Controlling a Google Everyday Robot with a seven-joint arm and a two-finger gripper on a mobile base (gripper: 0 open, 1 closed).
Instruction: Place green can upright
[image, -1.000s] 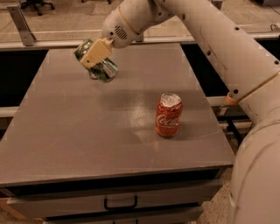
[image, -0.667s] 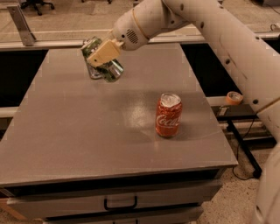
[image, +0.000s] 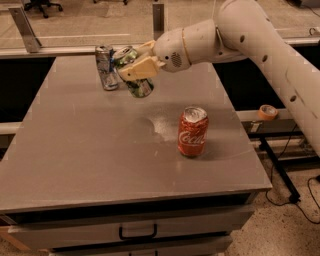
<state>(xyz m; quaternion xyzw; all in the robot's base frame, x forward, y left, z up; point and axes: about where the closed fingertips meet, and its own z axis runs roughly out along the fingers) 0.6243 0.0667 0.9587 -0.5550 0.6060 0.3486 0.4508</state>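
Next, my gripper puts the green can, now held close over the tabletop, down on the table (image: 155, 106) between the silver-and-blue can and the red can and lets go of it.
The green can (image: 136, 84), pale green and silver with a silver top, is held in my gripper (image: 134, 65) near the far middle of the grey table (image: 90, 150). The can leans a little, top up and to the left, with its base close over the tabletop. My gripper's tan fingers (image: 141, 68) are shut around the can's upper body. The white arm comes in from the upper right.
A slim silver-and-blue can (image: 106, 67) stands just left of the green can, nearly touching it. A red Coca-Cola can (image: 193, 131) stands upright at the right of the table. A drawer handle (image: 137, 233) is below the front edge. An orange tape roll (image: 268, 111) lies at the right.
My gripper has carried the green can to the right and turned it from steeply tilted to nearly upright. The silver-and-blue can now shows beside it.
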